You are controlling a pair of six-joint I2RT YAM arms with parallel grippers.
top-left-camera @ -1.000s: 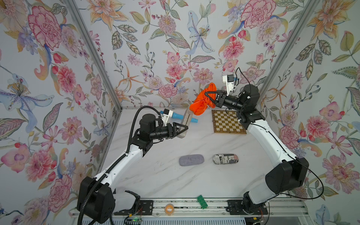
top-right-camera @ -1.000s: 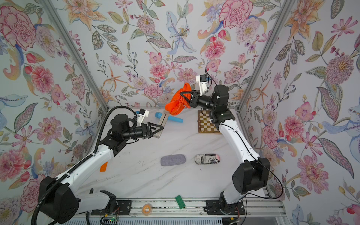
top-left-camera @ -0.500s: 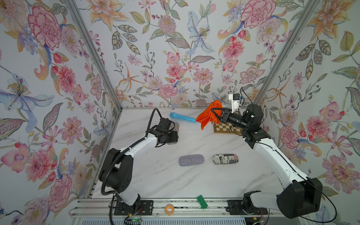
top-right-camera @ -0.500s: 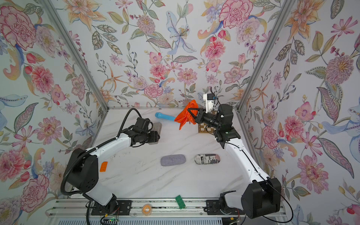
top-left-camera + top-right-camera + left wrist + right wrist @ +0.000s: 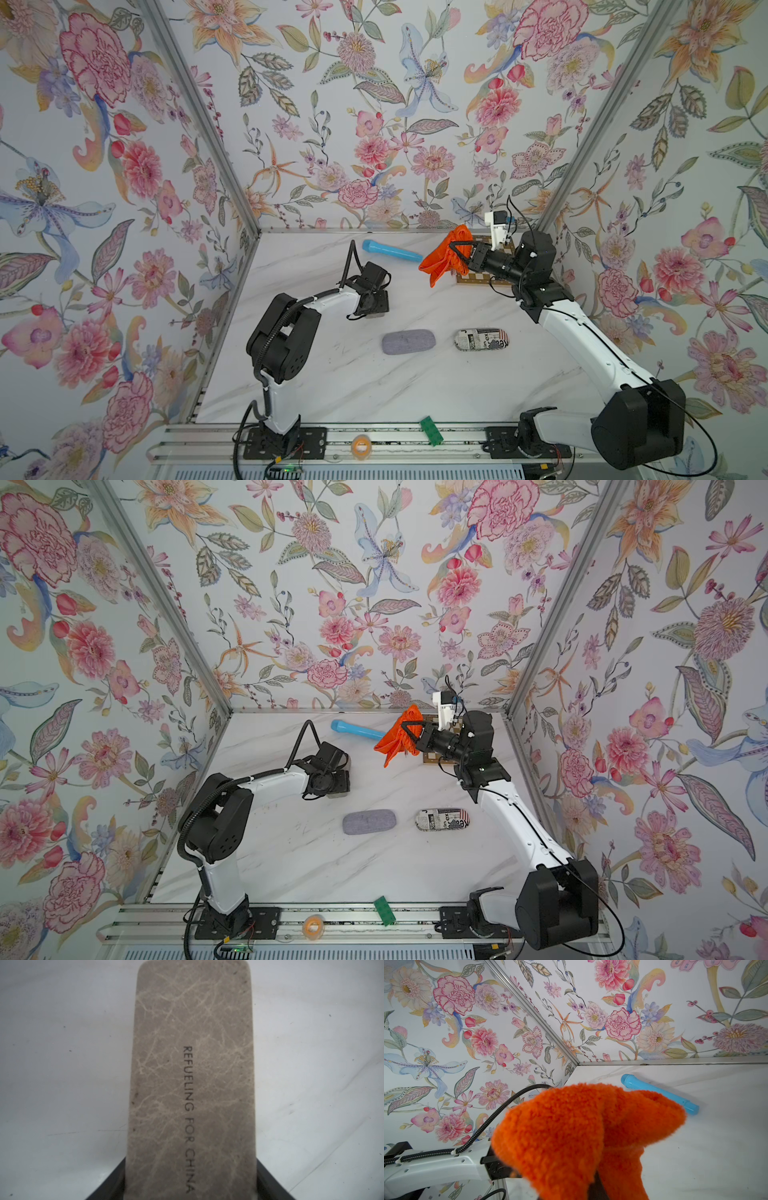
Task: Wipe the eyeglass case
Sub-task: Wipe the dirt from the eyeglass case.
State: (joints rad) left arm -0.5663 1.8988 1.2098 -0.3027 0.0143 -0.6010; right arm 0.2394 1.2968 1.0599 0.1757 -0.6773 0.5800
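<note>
The left gripper is holding the eyeglass case's CHINA end, so it should open and take the REFUELING end (image 5: 194, 996) to free the CHINA end for the orange cloth.
A taupe eyeglass case (image 5: 191, 1064) printed "REFUELING FOR CHINA" is held just above the white marble table, and my left gripper (image 5: 191, 1192) is shut on its near end. Its dark fingers (image 5: 112, 1182) flank the case's sides. In both top views the left gripper (image 5: 375, 305) points down at the table's left middle and hides nearly all of the case (image 5: 338, 794). My right gripper (image 5: 459, 254) hovers at the back right, shut on a fluffy orange cloth (image 5: 438, 262) that hangs from it. The cloth (image 5: 571, 1136) hides the jaws in the right wrist view.
A grey felt case (image 5: 408, 341) and a newsprint-patterned case (image 5: 481, 339) lie mid-table. A blue tube (image 5: 390, 250) lies near the back wall, and a checkerboard (image 5: 482, 279) sits under the right arm. A green brick (image 5: 430, 430) and a tape ring (image 5: 360, 444) rest on the front rail.
The left arm has folded back and brought the case down close above the table. The right arm has come down and forward with the cloth.
</note>
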